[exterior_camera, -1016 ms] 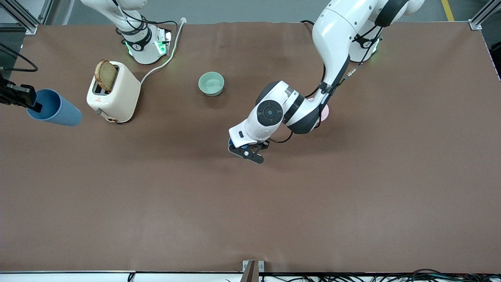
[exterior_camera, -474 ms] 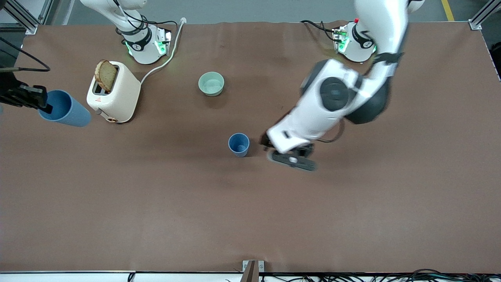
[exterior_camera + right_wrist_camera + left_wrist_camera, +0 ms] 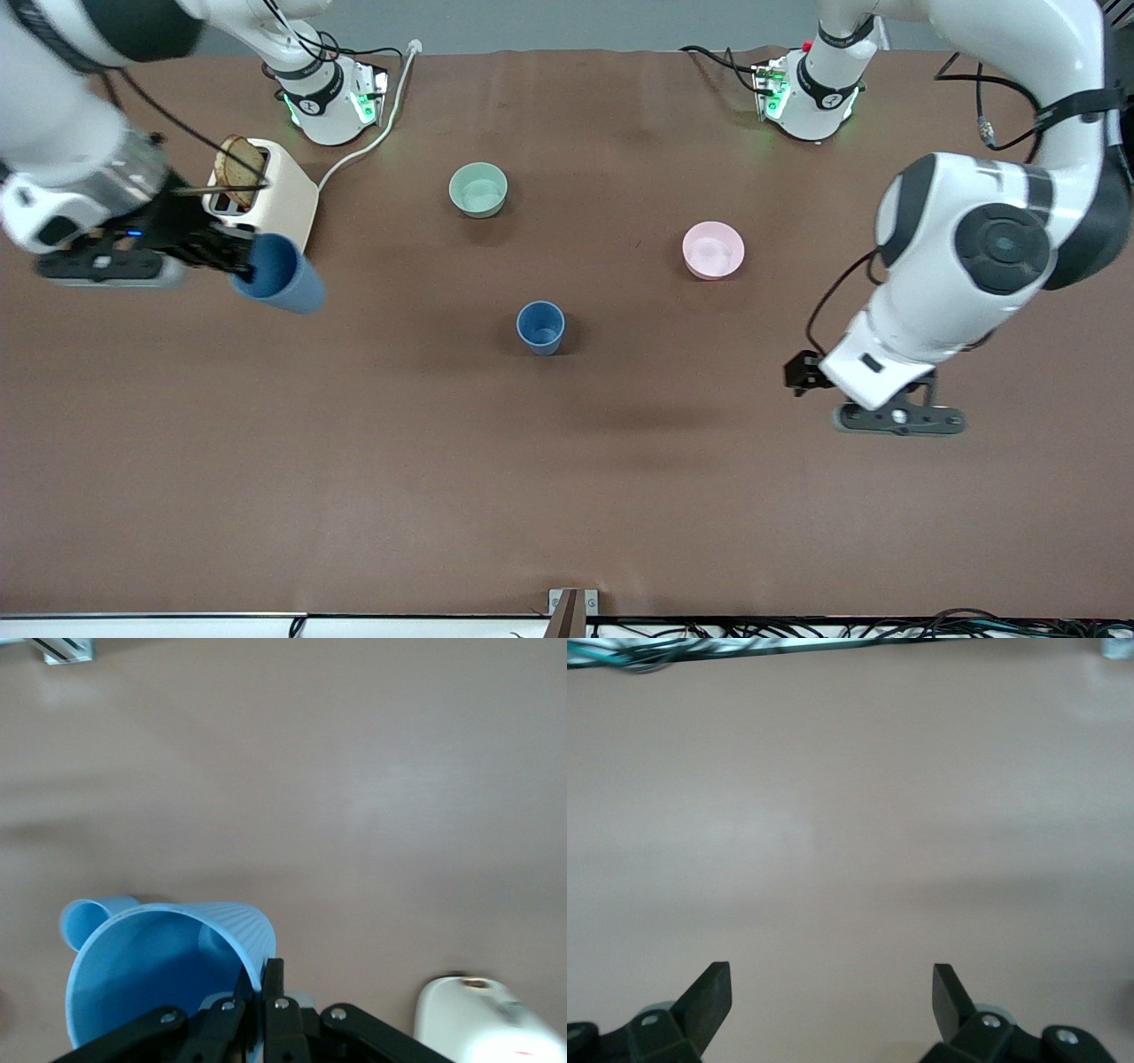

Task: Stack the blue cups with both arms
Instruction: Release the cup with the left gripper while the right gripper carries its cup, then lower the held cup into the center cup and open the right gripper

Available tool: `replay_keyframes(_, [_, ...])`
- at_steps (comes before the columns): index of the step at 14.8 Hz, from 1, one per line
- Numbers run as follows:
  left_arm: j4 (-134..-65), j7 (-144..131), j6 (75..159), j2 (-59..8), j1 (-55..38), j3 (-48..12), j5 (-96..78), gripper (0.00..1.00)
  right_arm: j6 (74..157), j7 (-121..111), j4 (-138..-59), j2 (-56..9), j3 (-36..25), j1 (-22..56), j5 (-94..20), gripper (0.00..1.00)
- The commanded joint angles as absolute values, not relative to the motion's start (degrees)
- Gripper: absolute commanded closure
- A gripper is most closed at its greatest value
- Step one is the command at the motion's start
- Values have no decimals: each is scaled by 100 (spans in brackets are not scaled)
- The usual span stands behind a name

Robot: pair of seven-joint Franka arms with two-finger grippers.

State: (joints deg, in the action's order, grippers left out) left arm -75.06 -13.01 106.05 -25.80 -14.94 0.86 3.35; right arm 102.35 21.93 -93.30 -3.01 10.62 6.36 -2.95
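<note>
My right gripper is going to let go of the tilted blue cup inside the blue cup standing on the middle of the table (image 3: 539,322) (image 3: 88,921).
One blue cup (image 3: 540,327) stands upright on the middle of the table, untouched. My right gripper (image 3: 237,259) is shut on the rim wall of the second blue cup (image 3: 282,280) and holds it tilted in the air, over the table just beside the toaster. In the right wrist view the held cup (image 3: 164,979) is pinched at my right gripper (image 3: 263,973), and the standing cup (image 3: 91,918) shows past it. My left gripper (image 3: 890,409) is up over bare table toward the left arm's end. In the left wrist view my left gripper (image 3: 831,990) is open and empty.
A cream toaster (image 3: 279,197) with a bread slice (image 3: 237,168) stands toward the right arm's end. A mint-green bowl (image 3: 478,189) and a pink bowl (image 3: 713,250) sit farther from the front camera than the standing cup. The toaster also shows in the right wrist view (image 3: 483,1019).
My left gripper let go of the middle cup, rose and swung toward the left arm's end, uncovering the pink bowl. My right gripper carried its cup from the table's end toward the middle, as far as the toaster.
</note>
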Motion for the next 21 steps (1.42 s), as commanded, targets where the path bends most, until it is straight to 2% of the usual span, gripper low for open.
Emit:
replay_keyframes(1, [-7647,-1354,10468,-2154,-1003,0,448,0,10983,3257,-9729,-456,1353,895,-272,99])
replay_keyframes(4, [-7629,-1310,10450,-1864,-687,0,212,0,11529,4093,-9738,-895,1354,1510,-264,99])
replay_keyframes(7, [-7760,-1283,10424,-1426,-396,26,-289,0,12389,4639,-10106,-1185,1362,1950,-255,99])
replay_keyframes(12, [-7866,-785,9642,-827,-123,26,-237,0,13358,4912,-10643,-1493,1362,2522,-246,99])
replay_keyframes(21, [-7936,-422,9589,-896,-97,9,-229,0,13702,4913,-10723,-1881,1354,2549,210,100])
